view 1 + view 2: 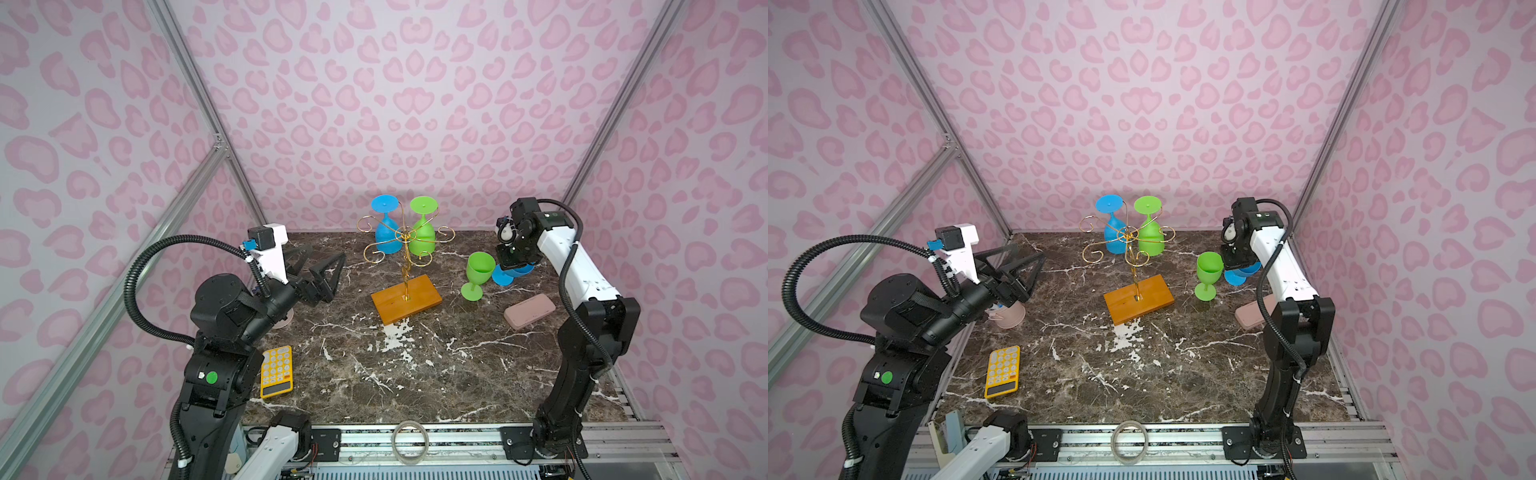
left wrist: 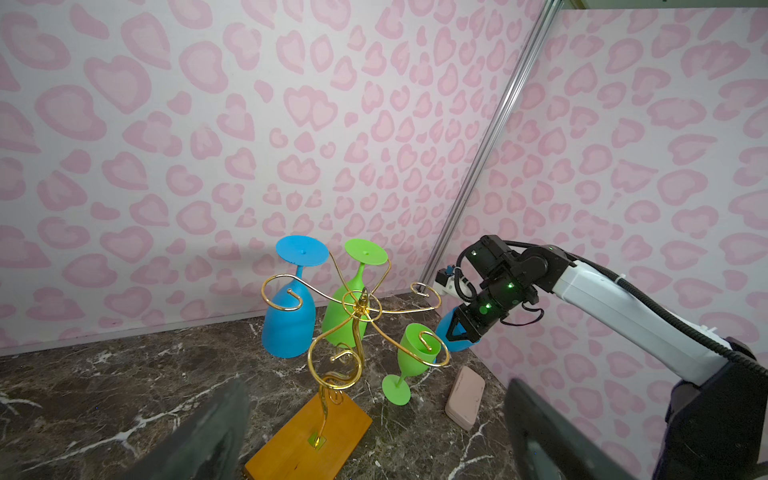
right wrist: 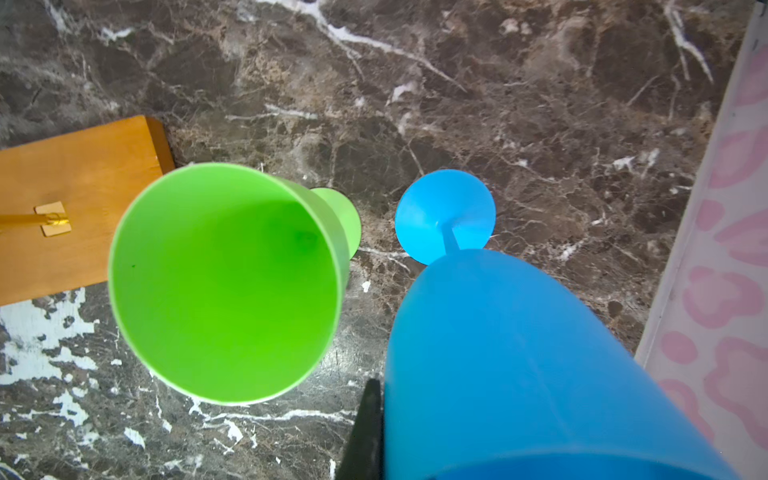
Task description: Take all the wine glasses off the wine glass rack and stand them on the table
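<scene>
Next, my right gripper releases the blue wine glass between the upright green glass and the pink case [image 1: 505, 298] [image 3: 422, 274].
The wine glass rack [image 1: 405, 253], gold wire on an orange wooden base [image 1: 406, 304], stands mid-table. A blue wine glass [image 1: 387, 237] and a green wine glass [image 1: 422, 241] hang upside down on its far arms. To the right of the rack my right gripper [image 1: 513, 262] is shut on the bowl of a second blue wine glass [image 3: 519, 353], which is tilted with its foot low over the table. One finger [image 3: 365, 432] shows against the bowl. A second green glass [image 1: 478, 274] stands upright beside it. My left gripper [image 1: 326, 254] hangs open, empty, left of the rack.
A pink case [image 1: 530, 311] lies right of the rack, under my right arm. A yellow calculator [image 1: 276, 372] lies front left, and a pink cup [image 1: 1011, 313] sits under my left arm. A tape roll [image 1: 410, 442] rests on the front rail. Patterned walls close in three sides.
</scene>
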Controlling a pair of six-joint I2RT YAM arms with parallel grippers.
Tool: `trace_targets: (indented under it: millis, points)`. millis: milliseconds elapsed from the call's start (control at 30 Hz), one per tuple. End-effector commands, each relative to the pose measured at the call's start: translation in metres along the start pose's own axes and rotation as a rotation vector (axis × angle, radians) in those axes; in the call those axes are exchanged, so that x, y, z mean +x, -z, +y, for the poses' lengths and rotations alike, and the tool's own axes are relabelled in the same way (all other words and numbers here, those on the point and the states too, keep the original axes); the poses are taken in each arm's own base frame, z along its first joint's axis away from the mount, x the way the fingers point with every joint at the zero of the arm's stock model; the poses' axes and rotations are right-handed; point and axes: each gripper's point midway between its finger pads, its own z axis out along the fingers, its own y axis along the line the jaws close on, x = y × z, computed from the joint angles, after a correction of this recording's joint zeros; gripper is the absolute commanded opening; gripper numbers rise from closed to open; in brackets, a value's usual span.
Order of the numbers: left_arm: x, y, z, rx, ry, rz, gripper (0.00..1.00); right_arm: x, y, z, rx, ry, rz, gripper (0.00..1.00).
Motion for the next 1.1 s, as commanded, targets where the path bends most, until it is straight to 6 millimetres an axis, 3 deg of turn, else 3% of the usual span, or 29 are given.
trace_targets:
  millis: [0,233,1067]
  points:
    - [0.000,0.001,0.000,-0.002,-0.024,-0.004,0.97,0.010,-0.003,-0.009,0.038,0.005,0.050,0.00]
    - [0.002,0.001,-0.004,0.013,-0.031,0.006,0.97,0.024,-0.004,-0.011,0.059,0.009,0.096,0.00]
    - [0.000,0.004,-0.012,0.040,-0.030,0.012,0.97,0.031,-0.041,-0.011,-0.019,-0.036,0.174,0.00]
